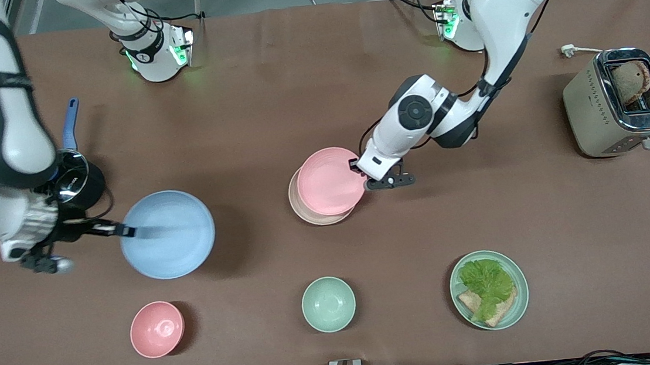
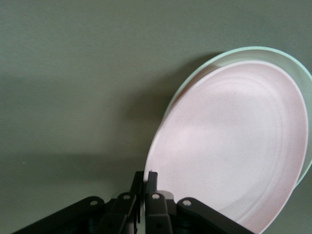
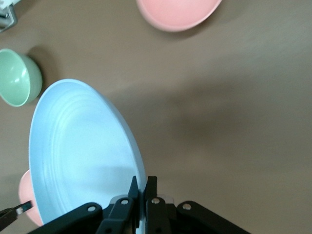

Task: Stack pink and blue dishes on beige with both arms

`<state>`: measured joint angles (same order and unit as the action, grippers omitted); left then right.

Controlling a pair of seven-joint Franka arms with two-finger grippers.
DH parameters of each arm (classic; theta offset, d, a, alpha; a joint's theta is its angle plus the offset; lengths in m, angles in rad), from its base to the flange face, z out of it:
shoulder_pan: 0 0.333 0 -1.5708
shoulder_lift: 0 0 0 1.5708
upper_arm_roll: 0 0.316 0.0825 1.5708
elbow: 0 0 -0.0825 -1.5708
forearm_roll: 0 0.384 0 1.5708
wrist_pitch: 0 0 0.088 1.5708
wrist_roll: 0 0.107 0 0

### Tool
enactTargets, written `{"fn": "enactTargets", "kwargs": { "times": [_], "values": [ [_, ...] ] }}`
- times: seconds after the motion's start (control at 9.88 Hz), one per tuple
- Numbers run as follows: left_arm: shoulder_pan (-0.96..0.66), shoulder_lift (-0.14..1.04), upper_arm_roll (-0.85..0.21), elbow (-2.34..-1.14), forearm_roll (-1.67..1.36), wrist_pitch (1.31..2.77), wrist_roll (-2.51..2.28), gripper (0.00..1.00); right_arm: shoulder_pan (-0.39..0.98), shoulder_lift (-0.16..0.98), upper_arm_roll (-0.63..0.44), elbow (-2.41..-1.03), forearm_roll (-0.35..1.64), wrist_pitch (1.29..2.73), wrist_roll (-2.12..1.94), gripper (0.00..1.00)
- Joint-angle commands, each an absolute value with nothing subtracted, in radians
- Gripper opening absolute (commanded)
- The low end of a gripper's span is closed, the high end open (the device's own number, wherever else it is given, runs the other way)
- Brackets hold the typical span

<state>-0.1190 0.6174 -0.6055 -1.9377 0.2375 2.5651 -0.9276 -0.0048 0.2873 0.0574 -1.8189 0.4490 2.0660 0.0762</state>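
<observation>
The pale blue plate, now hanging well above the table, will go down from my right gripper onto the pale pink plate, squarely (image 1: 323, 190) above the beige plate.
The pale pink plate (image 1: 328, 181) (image 2: 234, 146) lies tilted over the beige plate (image 1: 304, 211), whose rim (image 2: 253, 51) peeks out beneath it. My left gripper (image 1: 361, 171) (image 2: 145, 181) is shut on the pink plate's rim at the edge toward the left arm's end. The pale blue plate (image 1: 167, 233) (image 3: 83, 156) hangs well above the table toward the right arm's end and casts a shadow. My right gripper (image 1: 123, 229) (image 3: 145, 187) is shut on its rim.
Near the front camera stand a deep pink bowl (image 1: 156, 329) (image 3: 178, 12), a small mint bowl (image 1: 328, 303) (image 3: 17, 78) and a mint plate with lettuce and bread (image 1: 519, 283). A toaster (image 1: 618, 101) sits at the left arm's end. A black pot with a blue handle (image 1: 74, 175) is under the right arm.
</observation>
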Motion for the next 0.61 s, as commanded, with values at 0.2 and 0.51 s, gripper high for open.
{"fn": "enactTargets", "kwargs": {
  "times": [0.2, 0.51],
  "values": [
    [-0.111, 0.617, -0.598, -1.888, 0.328, 2.563, -1.013, 1.0, -0.017, 0.201, 0.325, -2.034, 0.433, 2.242, 0.305, 0.01],
    [-0.097, 0.317, -0.441, -2.075, 0.324, 2.533, -0.792, 1.0, -0.005, 0.268, 0.469, -2.057, 0.433, 2.395, 0.449, 0.01]
  ]
}}
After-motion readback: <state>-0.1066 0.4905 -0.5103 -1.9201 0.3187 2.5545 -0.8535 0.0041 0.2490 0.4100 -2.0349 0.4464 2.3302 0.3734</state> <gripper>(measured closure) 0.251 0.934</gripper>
